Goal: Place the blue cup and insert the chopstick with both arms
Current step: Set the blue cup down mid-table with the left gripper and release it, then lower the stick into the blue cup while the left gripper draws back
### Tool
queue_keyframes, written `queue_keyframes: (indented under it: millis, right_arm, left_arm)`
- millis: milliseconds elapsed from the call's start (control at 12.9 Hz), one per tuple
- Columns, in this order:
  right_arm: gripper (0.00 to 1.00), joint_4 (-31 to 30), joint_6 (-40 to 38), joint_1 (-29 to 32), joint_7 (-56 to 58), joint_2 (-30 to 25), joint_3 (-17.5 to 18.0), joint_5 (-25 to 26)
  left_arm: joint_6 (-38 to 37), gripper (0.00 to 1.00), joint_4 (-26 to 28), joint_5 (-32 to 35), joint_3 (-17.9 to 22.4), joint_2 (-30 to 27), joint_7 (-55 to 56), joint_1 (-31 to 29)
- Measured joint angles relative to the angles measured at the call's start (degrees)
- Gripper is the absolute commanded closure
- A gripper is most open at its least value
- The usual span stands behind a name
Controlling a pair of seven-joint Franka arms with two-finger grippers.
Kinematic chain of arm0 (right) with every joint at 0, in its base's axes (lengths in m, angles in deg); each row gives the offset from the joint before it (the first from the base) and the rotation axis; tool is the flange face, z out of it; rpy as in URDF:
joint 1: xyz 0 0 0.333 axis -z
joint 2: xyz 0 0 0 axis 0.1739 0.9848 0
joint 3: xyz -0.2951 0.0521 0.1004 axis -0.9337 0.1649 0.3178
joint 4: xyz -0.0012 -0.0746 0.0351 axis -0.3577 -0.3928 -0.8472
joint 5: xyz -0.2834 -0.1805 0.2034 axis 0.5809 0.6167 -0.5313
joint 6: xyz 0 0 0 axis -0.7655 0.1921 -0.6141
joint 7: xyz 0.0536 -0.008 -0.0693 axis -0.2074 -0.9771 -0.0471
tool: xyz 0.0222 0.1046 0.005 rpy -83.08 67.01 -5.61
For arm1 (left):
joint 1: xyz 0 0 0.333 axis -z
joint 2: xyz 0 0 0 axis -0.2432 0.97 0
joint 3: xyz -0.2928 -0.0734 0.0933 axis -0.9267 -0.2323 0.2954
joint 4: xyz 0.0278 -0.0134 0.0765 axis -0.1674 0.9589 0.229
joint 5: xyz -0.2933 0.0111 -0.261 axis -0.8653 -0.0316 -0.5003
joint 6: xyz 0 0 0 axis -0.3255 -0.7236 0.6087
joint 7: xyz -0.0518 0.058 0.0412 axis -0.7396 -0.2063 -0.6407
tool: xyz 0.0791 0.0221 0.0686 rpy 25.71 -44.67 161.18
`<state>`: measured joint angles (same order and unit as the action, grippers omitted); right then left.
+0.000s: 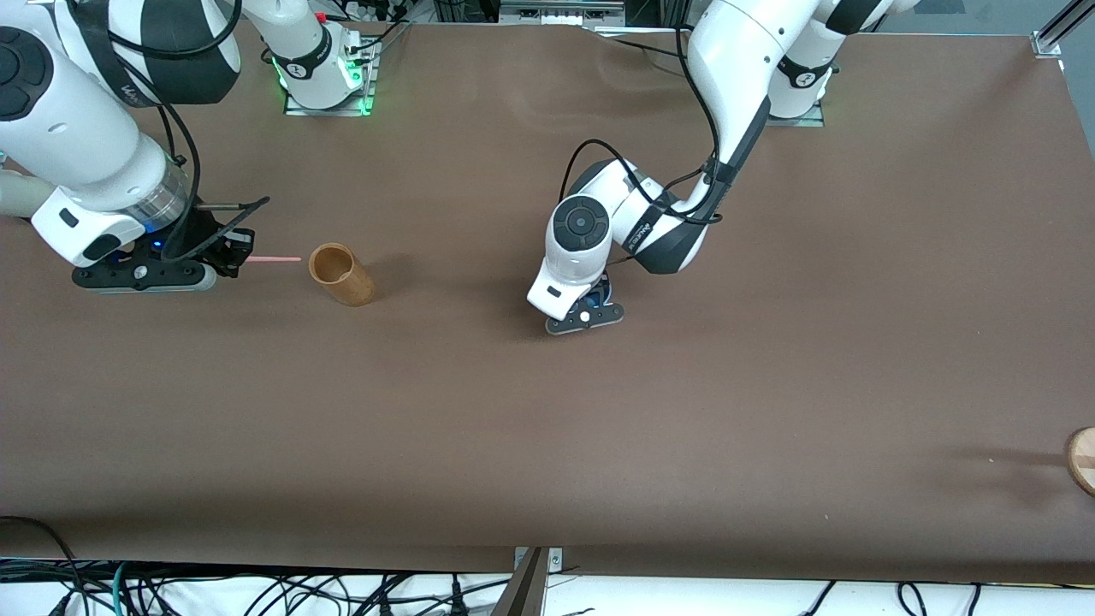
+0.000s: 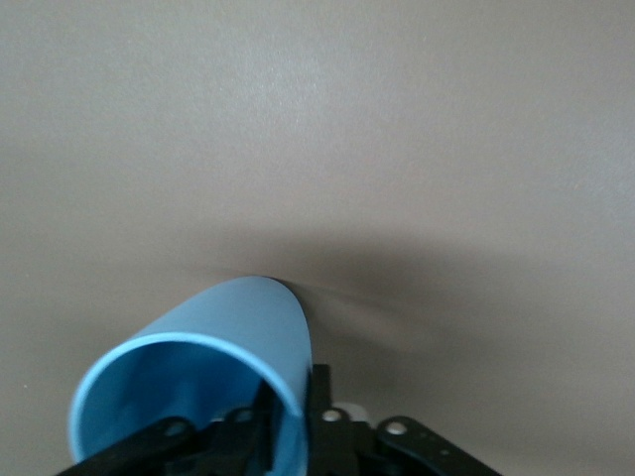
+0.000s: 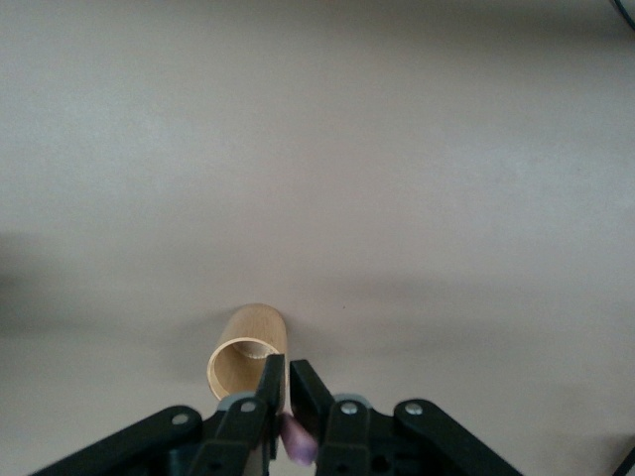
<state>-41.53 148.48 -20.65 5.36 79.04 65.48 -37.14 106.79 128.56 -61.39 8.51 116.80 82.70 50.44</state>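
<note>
My right gripper has the pale pink spoon. It will release the spoon inside the blue cup, which is on the table [image 1: 581, 301] under my left gripper.
The blue cup [image 2: 223, 332] is pinched by its wall in my left gripper [image 2: 288, 407], one finger inside the cup and one outside. In the front view only a bit of the cup [image 1: 598, 299] shows under the left gripper [image 1: 588, 313], low over the middle of the table. My right gripper [image 1: 233, 254] is shut on the handle of the pale pink spoon [image 1: 278, 258], which lies level and points at a tan wooden cylinder [image 1: 342, 274]. In the right wrist view the spoon's end [image 3: 296, 442] shows between the shut fingers [image 3: 270, 382].
The tan wooden cylinder [image 3: 248, 362] stands just past the spoon's tip, toward the middle of the table. A round wooden piece [image 1: 1082, 460] sits at the table's edge at the left arm's end. The brown table [image 1: 684, 428] is bare elsewhere, but for a rack with white mugs mostly hidden behind the right arm.
</note>
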Motion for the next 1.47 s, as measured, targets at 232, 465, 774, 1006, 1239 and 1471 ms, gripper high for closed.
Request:
queue_keyframes:
  millis: [232, 465, 774, 1006, 1239, 1471]
  right_arm:
    - [1.0, 0.11, 0.0, -0.09, 0.0, 0.0, 0.03, 0.0]
    - [1.0, 0.3, 0.01, -1.94, -0.65, -0.01, 0.09, -0.04]
    - [1.0, 1.91, 0.21, -7.85, -8.8, 1.09, 0.26, -0.72]
    - [1.0, 7.16, 1.27, -13.33, -18.27, 5.2, 0.41, -4.22]
    - [1.0, 13.14, 4.55, -19.21, -29.16, 11.73, 0.48, -4.54]
    - [1.0, 17.27, 10.08, -23.56, -38.58, 17.84, 0.48, -4.54]
  left_arm:
    - [-2.1, 0.0, -1.94, -0.26, 0.01, -1.36, 1.07, -0.4]
    - [-7.07, 0.0, -2.86, -1.36, 0.02, -5.5, 1.07, -1.91]
    - [-15.96, 0.0, -3.45, -1.42, 0.09, -13.96, -4.41, -8.54]
    - [-23.12, 0.0, -3.53, -1.97, 0.19, -20.85, -15.51, -16.54]
    - [-30.0, 0.0, -3.46, -2.08, 0.34, -25.94, -27.42, -24.2]
    - [-33.75, 0.0, -3.34, -2.09, 0.63, -28.58, -39.71, -31.06]
